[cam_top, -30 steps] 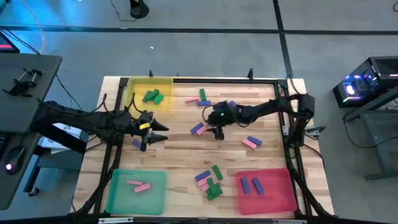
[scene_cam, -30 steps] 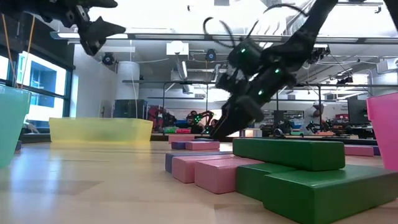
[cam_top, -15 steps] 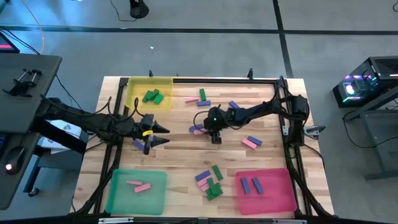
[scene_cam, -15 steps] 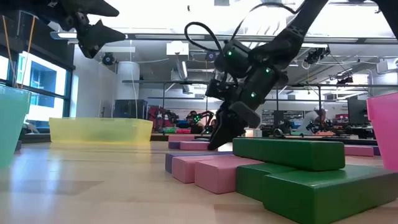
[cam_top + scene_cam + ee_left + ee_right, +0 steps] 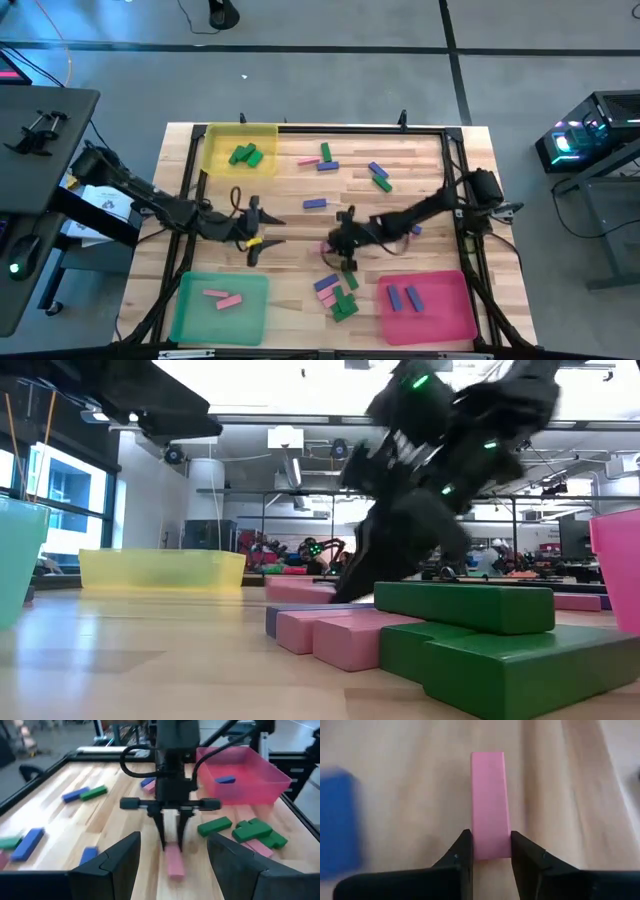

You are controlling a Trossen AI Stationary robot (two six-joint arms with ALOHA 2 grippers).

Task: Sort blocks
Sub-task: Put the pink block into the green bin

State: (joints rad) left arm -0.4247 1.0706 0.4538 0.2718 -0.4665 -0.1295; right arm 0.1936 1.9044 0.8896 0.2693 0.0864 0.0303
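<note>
Next, I close my left gripper on the loose end (image 5: 323,248) (image 5: 175,874) of the pink block, the one that pokes out from the fingers of my right gripper.
My right gripper (image 5: 333,250) is at mid-table, shut on a pink block (image 5: 490,805), just beyond a pile of green, pink and purple blocks (image 5: 338,295) near the front edge. My left gripper (image 5: 266,238) hovers open to its left and faces it, with nothing between its fingers. Three green blocks (image 5: 245,155) lie in the yellow tray (image 5: 215,135), pink blocks (image 5: 225,297) in the green tray (image 5: 195,320), and blue blocks (image 5: 405,297) in the pink-red tray (image 5: 455,320). My right gripper pinches the pink block's two long sides (image 5: 490,847) between its two fingers (image 5: 462,852), at the end nearest the wrist. The fingers slant down and lie along the block, which sticks out ahead of them (image 5: 174,862). Whether it is clear of the table, I cannot tell.
Loose green, blue and pink blocks lie across the far half of the table (image 5: 325,155) (image 5: 378,175), with one blue block (image 5: 315,203) near the middle. A dark frame rail (image 5: 330,128) runs round the tabletop. Bare wood lies between the green and pink-red trays' far sides and the grippers.
My right gripper has shut on the pink block near the table's middle and gone toward the near edge with it, leaving the blue block behind. My left gripper has come down and toward the near edge, rolling about its own axis, and has stayed open.
</note>
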